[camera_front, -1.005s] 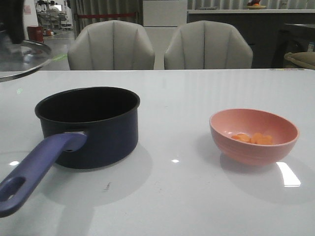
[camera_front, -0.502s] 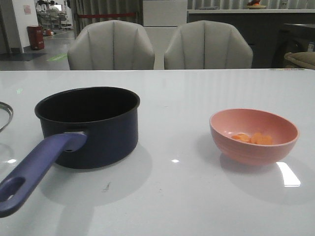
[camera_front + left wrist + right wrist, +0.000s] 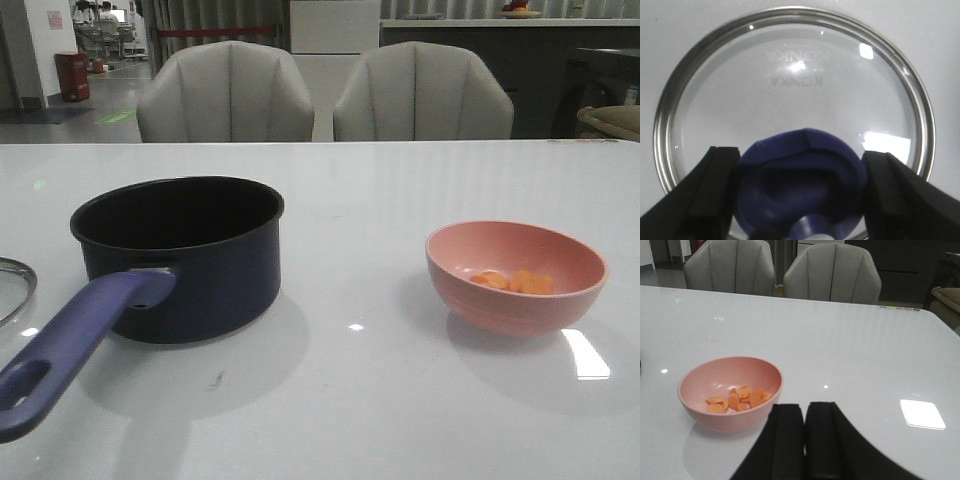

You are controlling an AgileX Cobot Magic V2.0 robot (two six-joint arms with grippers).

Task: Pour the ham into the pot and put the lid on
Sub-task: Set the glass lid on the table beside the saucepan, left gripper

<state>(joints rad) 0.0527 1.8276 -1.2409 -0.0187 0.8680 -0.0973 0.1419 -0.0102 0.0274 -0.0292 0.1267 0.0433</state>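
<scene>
The pink bowl has the bowl's rim (image 3: 597, 256) (image 3: 780, 372) at the side farthest from the pot. My right gripper goes there next and closes on it.
The dark navy pot (image 3: 205, 285) stands uncovered on the white table at the left, its purple-blue handle (image 3: 70, 345) pointing toward the front left. The ham (image 3: 515, 281) lies in a pink bowl (image 3: 515, 312) at the right. The glass lid (image 3: 795, 85) lies low by the table left of the pot; only its rim (image 3: 14, 283) shows in the front view. My left gripper (image 3: 801, 152) is shut on the lid's navy knob (image 3: 800, 175). My right gripper (image 3: 805, 407) is shut and empty, well short of the bowl (image 3: 715, 421) and its ham (image 3: 737, 399).
Two grey chairs (image 3: 225, 92) stand behind the table's far edge. The pot's handle reaches almost to the table's front left corner. Neither arm shows in the front view.
The lid was held up high at the far left a second ago. It has come down to table level left of the pot. Pot and bowl have not moved.
</scene>
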